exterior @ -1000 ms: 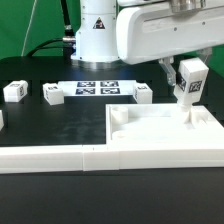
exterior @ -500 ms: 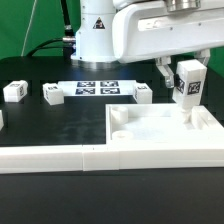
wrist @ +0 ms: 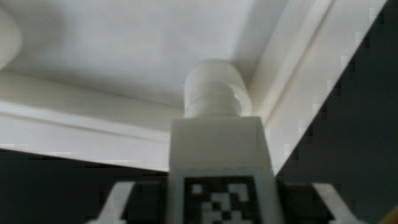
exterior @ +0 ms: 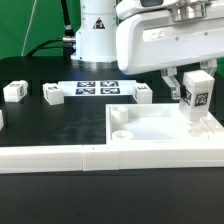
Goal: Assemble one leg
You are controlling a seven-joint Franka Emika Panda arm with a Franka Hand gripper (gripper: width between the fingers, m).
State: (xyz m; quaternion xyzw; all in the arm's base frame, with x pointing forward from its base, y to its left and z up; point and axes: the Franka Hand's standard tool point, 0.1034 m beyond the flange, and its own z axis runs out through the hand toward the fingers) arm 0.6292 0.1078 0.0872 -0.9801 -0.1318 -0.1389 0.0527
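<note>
I should let go of the leg with my gripper so it stands upright in the white panel's inner corner (exterior: 197, 128) (wrist: 212, 74), next to the panel's raised rim.
My gripper (exterior: 193, 80) is shut on a leg (exterior: 194, 97), a small white post with a black-and-white tag, held upright over the far right corner of the large white square panel (exterior: 160, 128). In the wrist view the leg (wrist: 217, 150) points down at the panel's inner corner (wrist: 160, 50), its rounded end near the raised rim, between the fingers (wrist: 125, 205). I cannot tell whether the leg's end touches the panel. A round socket (exterior: 122, 133) shows at the panel's near left corner.
Three more legs lie on the black table: one (exterior: 14, 91) at the exterior view's left, one (exterior: 52, 94) beside it, one (exterior: 143, 95) behind the panel. The marker board (exterior: 96, 88) lies by the robot base. A white rim (exterior: 60, 158) runs along the front.
The gripper with the leg has moved toward the exterior view's right and a little lower, closer to the panel's far right corner. Nothing else has moved.
</note>
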